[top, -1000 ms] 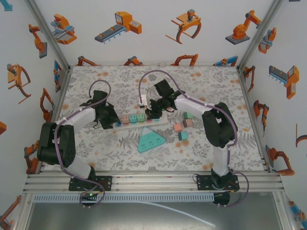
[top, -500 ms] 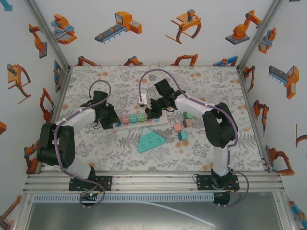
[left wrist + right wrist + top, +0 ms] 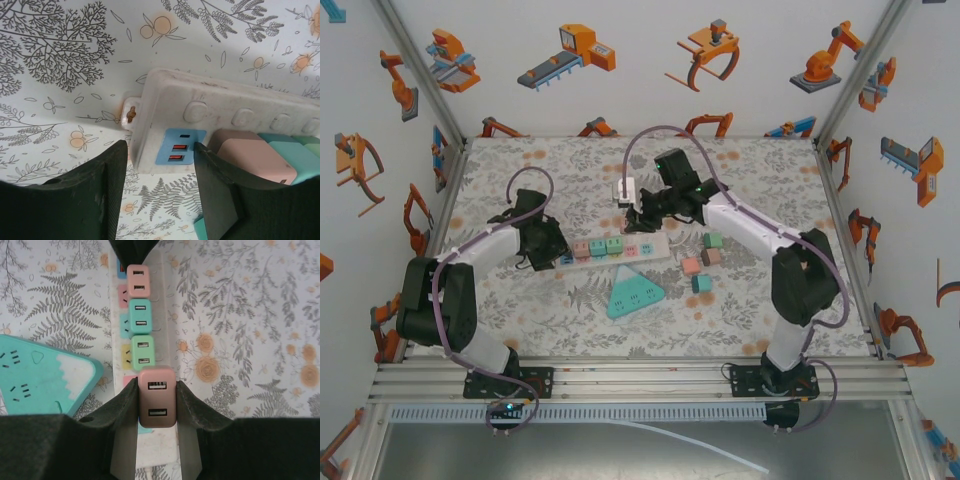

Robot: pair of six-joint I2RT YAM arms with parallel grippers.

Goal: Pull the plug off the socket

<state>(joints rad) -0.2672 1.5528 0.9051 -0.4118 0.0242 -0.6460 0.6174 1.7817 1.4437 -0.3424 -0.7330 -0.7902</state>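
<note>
The dusty-pink USB plug, held clear above the socket strip now, will be let go by my right gripper between the loose brownish plug and the loose teal plug (image 3: 719, 270).
A white socket strip (image 3: 655, 248) lies across the middle of the table, with pink (image 3: 138, 280), teal (image 3: 140, 315) and green (image 3: 142, 351) plugs seated in it. My right gripper (image 3: 157, 400) is shut on a brownish-pink plug (image 3: 157, 397) with two USB ports. It holds that plug clear above the strip (image 3: 167, 300). From above, the right gripper (image 3: 640, 212) hangs just behind the strip. My left gripper (image 3: 160, 150) is at the strip's left end (image 3: 165, 110). Its jaws stand slightly apart on either side of the blue USB panel (image 3: 179, 146).
A teal triangular socket block (image 3: 632, 293) lies in front of the strip. Several loose pink and teal plugs (image 3: 703, 262) sit to the right. Cables loop over both arms, and printed walls close in the table on three sides.
The right gripper has risen and drawn back from the strip with the brownish-pink plug in it. The left jaws have widened a little at the strip's end.
</note>
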